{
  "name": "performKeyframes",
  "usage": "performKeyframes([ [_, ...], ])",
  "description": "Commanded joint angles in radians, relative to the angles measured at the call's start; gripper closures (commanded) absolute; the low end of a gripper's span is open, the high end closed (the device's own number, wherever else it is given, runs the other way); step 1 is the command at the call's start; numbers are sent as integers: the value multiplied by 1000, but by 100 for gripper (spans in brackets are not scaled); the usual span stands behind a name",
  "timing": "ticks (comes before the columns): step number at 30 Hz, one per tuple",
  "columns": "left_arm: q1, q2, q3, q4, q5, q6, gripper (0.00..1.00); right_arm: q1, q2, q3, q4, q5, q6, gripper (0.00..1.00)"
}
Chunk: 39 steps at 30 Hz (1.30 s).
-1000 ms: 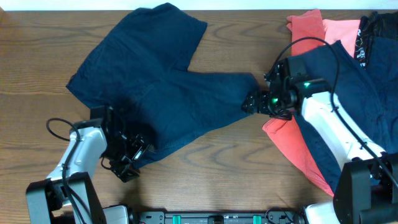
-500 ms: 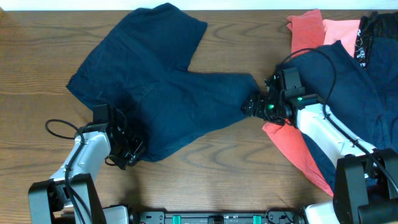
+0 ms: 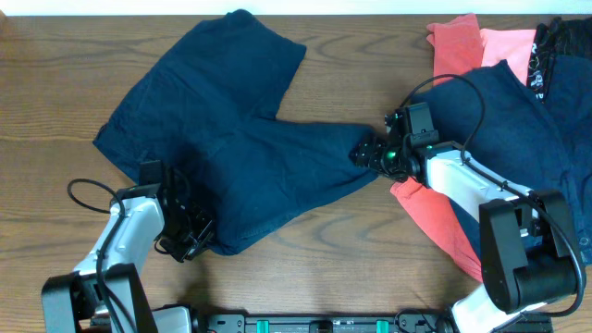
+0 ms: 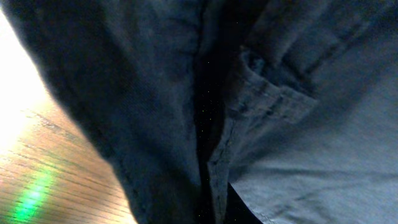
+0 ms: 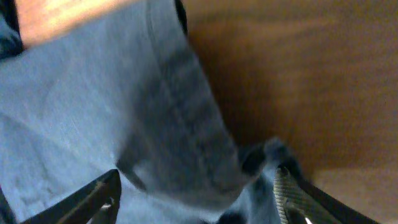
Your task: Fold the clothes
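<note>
Next, my left gripper releases the navy shorts' waistband in the air above the table (image 3: 161, 190), by their outer edge, opposite the pile of clothes.
The navy shorts (image 3: 222, 139) lie spread on the table at centre left, one leg pointing up, the other to the right. My left gripper (image 3: 196, 233) is shut on their waistband at the lower left. In the left wrist view the dark cloth (image 4: 298, 155) fills the frame and hides the fingers. At the end of the right leg, my right gripper (image 3: 363, 154) is open. In the right wrist view that gripper (image 5: 196, 199) has bunched navy hem (image 5: 180, 124) lying between its wide-set fingers (image 5: 102, 194).
At the right, a heap of other clothes: coral-red ones (image 3: 458, 42), a second navy garment (image 3: 527, 120) and a black one with white print (image 3: 546, 55). A coral piece (image 3: 435, 217) lies under my right arm. Bare wood table (image 3: 324, 268) shows in front.
My left gripper has gone from wide open to shut on the shorts' waistband. The right gripper has slid a little left over the leg end, its jaws narrowing. The shorts have shifted slightly.
</note>
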<state>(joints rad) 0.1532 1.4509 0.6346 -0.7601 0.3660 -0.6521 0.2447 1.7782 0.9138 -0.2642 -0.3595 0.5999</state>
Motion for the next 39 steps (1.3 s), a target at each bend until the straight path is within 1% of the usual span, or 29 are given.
performKeyframes([
  [1, -2, -31, -5, -1, -17, 27, 85, 11, 49, -38, -68, 6, 32, 19],
  [6, -2, -34, -5, 10, -20, 28, 85, -45, -73, -37, -168, 71, 30, 15],
  [9, -2, -34, -5, 10, -20, 30, 85, -73, -157, -37, -232, 114, 10, 15],
  [11, -2, -34, -5, 10, -20, 31, 85, -73, -183, -38, -259, 116, -6, 17],
  [15, -2, -34, -5, 8, -20, 31, 85, -34, -164, -48, -277, 121, -3, 17],
  [22, -2, -34, -5, 1, -20, 31, 84, 51, -43, -61, -198, 124, 69, 18],
  [25, -2, -34, -5, 1, -20, 31, 84, 60, 2, -61, -145, 125, 69, 23],
  [26, -2, -34, -5, 1, -20, 31, 84, 60, 14, -61, -125, 128, 69, 27],
  [27, -2, -34, -5, 0, -20, 31, 84, 59, 24, -61, -106, 138, 70, 35],
  [28, -2, -34, -5, -5, -19, 31, 84, 56, 31, -61, -85, 152, 70, 46],
  [29, -2, -34, -5, -16, -19, 31, 84, 52, 33, -61, -64, 166, 69, 62],
  [30, -2, -34, -5, -22, -19, 32, 85, 49, 33, -61, -55, 173, 69, 73],
  [31, -2, -35, -5, -26, -18, 46, 85, 42, 29, -58, -52, 180, 65, 88],
  [32, -2, -38, -2, -34, -15, 69, 85, 34, 23, -53, -57, 180, 53, 99],
  [36, -3, -85, 28, -101, 2, 134, 87, -30, -50, -22, -142, 180, 29, 99],
  [39, -14, -175, 59, -153, 46, 166, 87, -103, -164, 17, -229, 180, -29, 99],
])
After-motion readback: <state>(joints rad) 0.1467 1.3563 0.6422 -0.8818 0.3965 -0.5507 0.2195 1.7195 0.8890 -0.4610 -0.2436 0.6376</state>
